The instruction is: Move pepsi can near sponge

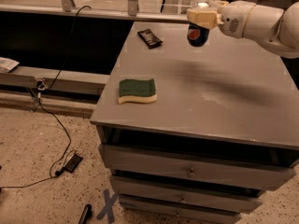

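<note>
Next, my gripper lets go of the pepsi can on the grey table (pixel 164 90), right up against the inner short end of the sponge. The can still hangs over the table's back.
The pepsi can (pixel 196 35) is dark blue with a round red-white-blue logo. It hangs in the air over the back of the grey table (pixel 219 92), held from the side by my gripper (pixel 202 18). The gripper is shut on the can's top part, at the end of the white arm coming in from the right. The sponge (pixel 137 90), green on top over pale yellow foam, lies flat near the table's front left edge, well to the left of and in front of the can.
A flat dark snack wrapper (pixel 150 38) lies at the table's back left. Drawers (pixel 189 171) sit under the tabletop. On the speckled floor a black cable (pixel 56 125) runs to a small box (pixel 72 162). A dark ledge (pixel 51 78) runs along the left.
</note>
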Controlling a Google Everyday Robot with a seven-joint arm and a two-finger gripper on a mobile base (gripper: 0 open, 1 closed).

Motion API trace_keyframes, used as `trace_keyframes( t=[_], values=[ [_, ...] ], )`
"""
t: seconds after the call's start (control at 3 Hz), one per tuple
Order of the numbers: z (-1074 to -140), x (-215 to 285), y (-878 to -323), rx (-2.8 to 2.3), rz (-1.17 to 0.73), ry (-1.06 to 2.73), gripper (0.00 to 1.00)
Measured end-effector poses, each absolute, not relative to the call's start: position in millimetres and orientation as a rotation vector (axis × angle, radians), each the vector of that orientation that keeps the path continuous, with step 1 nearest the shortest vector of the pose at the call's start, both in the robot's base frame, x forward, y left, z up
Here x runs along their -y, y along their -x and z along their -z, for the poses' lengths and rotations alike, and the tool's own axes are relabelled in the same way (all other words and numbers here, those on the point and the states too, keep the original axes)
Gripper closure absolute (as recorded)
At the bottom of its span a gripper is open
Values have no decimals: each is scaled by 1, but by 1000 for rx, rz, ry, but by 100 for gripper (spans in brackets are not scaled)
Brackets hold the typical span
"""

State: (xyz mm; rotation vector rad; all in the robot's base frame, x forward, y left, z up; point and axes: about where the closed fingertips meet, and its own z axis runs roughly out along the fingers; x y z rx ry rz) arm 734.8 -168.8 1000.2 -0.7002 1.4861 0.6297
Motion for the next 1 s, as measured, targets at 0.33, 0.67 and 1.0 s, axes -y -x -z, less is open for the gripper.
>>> trace_keyframes(
  t=[0.33,0.67,1.0],
  values=[
    [-999,154,-714,-1516,-672,788,100],
    [-997,151,-712,-1517,-681,801,100],
    [-983,133,-702,-1540,-727,885,100]
  ],
)
